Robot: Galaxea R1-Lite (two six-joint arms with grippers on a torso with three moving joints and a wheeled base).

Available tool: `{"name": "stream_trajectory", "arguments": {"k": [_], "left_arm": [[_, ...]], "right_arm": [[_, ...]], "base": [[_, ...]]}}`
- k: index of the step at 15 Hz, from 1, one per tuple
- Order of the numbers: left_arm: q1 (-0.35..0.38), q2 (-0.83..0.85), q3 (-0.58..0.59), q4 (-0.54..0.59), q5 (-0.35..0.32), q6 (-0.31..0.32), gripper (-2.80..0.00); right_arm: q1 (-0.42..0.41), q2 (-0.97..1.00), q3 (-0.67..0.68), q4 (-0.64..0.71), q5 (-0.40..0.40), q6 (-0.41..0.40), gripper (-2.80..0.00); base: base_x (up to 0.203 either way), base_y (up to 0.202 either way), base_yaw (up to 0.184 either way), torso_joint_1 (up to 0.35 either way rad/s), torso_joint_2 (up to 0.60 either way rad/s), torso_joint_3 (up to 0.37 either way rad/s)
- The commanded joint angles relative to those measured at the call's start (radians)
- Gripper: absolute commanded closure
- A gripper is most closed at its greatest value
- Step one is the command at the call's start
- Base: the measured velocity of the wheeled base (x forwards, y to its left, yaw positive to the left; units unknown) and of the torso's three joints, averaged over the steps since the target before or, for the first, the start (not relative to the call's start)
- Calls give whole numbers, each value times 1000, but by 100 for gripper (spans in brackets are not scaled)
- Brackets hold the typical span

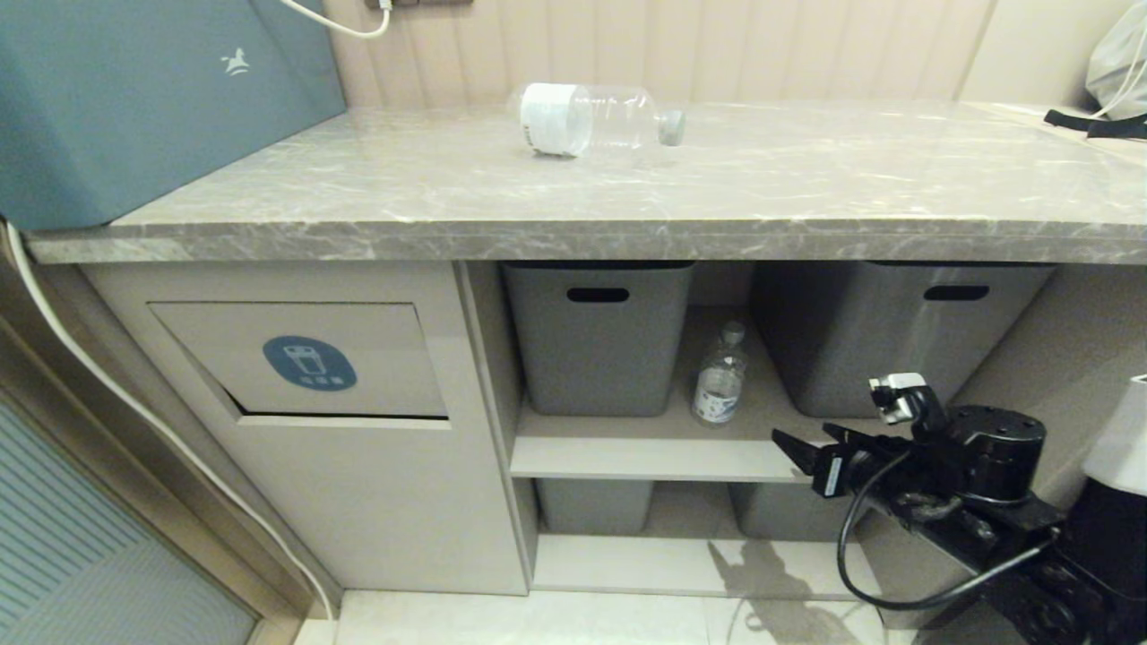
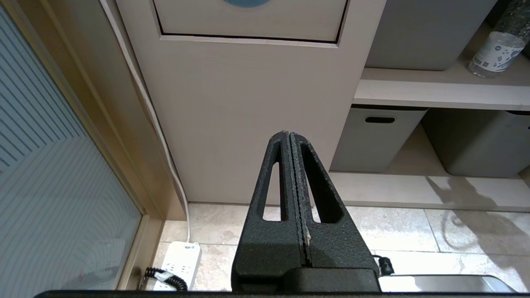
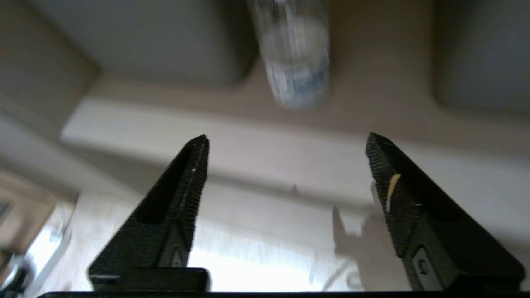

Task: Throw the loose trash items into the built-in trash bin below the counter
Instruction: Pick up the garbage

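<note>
Next, I close my right gripper on the clear upper body (image 1: 723, 366) (image 3: 293, 25) of the upright bottle between the grey tubs, above the label of the bottle.
One clear water bottle (image 1: 591, 118) lies on its side far back on the grey marble-look counter (image 1: 627, 202). A second bottle (image 1: 720, 376) stands upright on the shelf between two grey tubs; it also shows as the bottle (image 2: 495, 54) and the bottle (image 3: 296, 62). The beige trash bin flap (image 1: 309, 358) with its blue sticker sits below the counter's left part, its lower edge slightly ajar. My right gripper (image 1: 797, 451) is open and empty, low in front of the shelf, short of the upright bottle. My left gripper (image 2: 288, 134) is shut and empty, low before the cabinet under the flap (image 2: 248, 18).
Grey tubs (image 1: 596, 336) (image 1: 887, 331) fill the upper shelf, and more tubs (image 2: 372, 140) stand below. A blue-grey box (image 1: 134, 98) sits on the counter's left end. A white cable (image 1: 90, 358) runs down to a power strip (image 2: 180, 265) on the tiled floor.
</note>
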Motion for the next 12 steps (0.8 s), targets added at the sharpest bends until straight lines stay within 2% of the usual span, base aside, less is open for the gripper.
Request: {"name": "stream_trajectory", "arguments": {"k": [1, 4, 12], "left_arm": [[0, 0, 2, -1, 0, -1, 0], [0, 0, 2, -1, 0, -1, 0], [0, 0, 2, -1, 0, -1, 0]], "right_arm": [[7, 156, -107, -35, 1, 2, -280], [9, 221, -273, -54, 4, 1, -280], [28, 348, -464, -56, 6, -7, -280]], "base": [[0, 0, 0, 0, 0, 0], [0, 0, 0, 0, 0, 0], [0, 0, 0, 0, 0, 0]]}}
